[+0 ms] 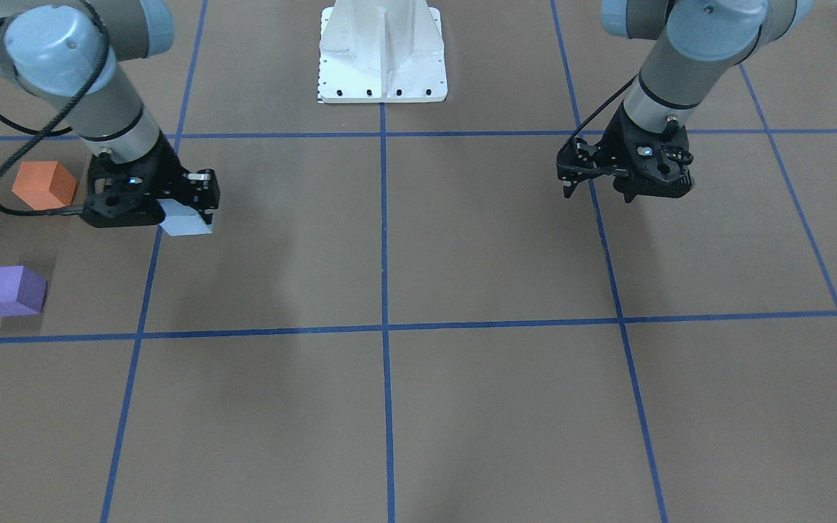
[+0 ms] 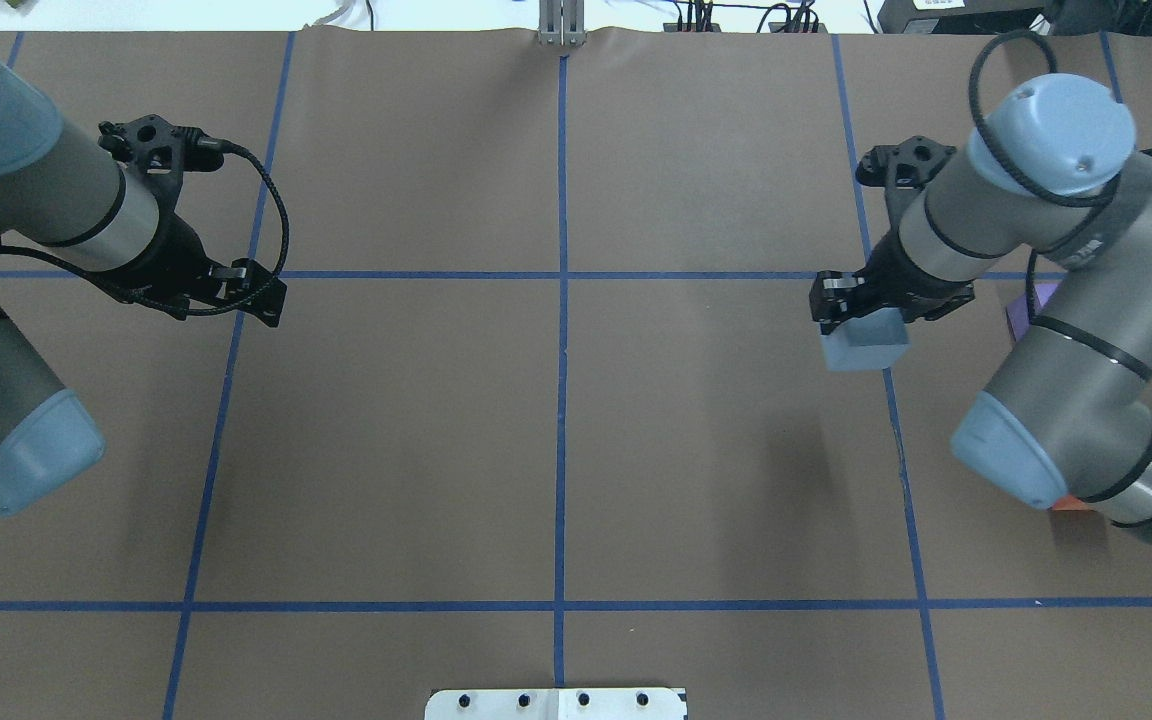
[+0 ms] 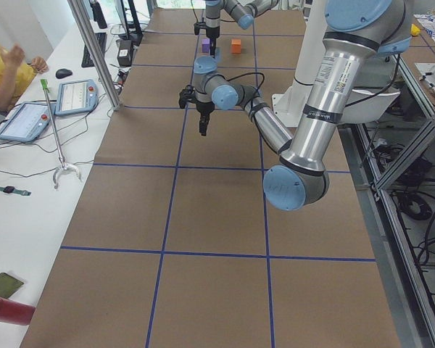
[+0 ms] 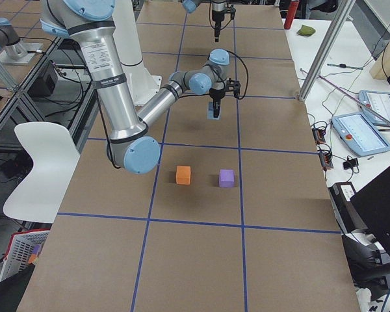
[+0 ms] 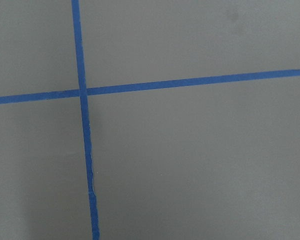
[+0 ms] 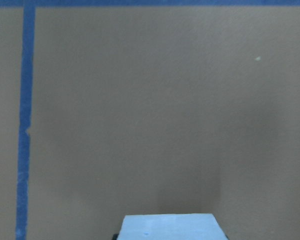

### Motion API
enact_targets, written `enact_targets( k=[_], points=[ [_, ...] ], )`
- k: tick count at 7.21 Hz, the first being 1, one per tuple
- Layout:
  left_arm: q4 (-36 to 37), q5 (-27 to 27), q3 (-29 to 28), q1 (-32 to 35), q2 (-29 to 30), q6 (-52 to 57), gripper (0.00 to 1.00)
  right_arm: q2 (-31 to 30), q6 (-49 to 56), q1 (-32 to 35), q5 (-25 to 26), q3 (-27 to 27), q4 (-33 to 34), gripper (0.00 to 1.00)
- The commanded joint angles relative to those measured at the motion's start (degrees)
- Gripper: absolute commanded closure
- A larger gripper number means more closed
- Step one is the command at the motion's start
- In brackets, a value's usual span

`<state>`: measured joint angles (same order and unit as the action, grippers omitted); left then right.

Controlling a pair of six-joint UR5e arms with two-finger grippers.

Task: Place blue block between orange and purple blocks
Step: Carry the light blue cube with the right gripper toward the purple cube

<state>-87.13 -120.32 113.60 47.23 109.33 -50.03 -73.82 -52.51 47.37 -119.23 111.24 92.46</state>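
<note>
I should release the light blue block with my right gripper on the bare part of the table (image 1: 27, 241) between the orange and purple blocks.
My right gripper (image 1: 184, 212) is shut on the light blue block (image 1: 187, 224) and holds it well above the table. The block also shows in the overhead view (image 2: 866, 345), the exterior right view (image 4: 214, 112) and at the bottom edge of the right wrist view (image 6: 170, 227). The orange block (image 1: 44, 185) and the purple block (image 1: 10, 290) sit apart on the table, with a gap between them. The held block is beside the orange block, toward the table's middle. My left gripper (image 1: 625, 190) hangs empty over the other half of the table, and its fingers are open.
The brown table has a grid of blue tape lines (image 1: 383, 327). The white robot base (image 1: 382, 54) stands at the table's robot-side edge. In the overhead view my right arm (image 2: 1066, 360) hides most of the purple block (image 2: 1024, 312) and the orange block (image 2: 1071, 505).
</note>
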Motion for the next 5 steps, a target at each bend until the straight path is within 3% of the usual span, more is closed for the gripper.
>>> enact_targets(
  k=[1, 3, 5],
  points=[
    [-0.23, 0.00, -0.14, -0.29, 0.00, -1.73, 0.00, -8.59, 8.16, 6.21, -2.39, 0.21, -1.92, 1.00],
    [-0.23, 0.09, -0.14, -0.47, 0.09, -1.74, 0.00, -16.93, 11.64, 7.73, -3.29, -0.31, -7.26, 1.00],
    [-0.32, 0.09, -0.05, -0.56, 0.09, -1.83, 0.00, -20.05, 11.46, 9.67, -3.82, -4.42, -14.38, 1.00]
  ],
)
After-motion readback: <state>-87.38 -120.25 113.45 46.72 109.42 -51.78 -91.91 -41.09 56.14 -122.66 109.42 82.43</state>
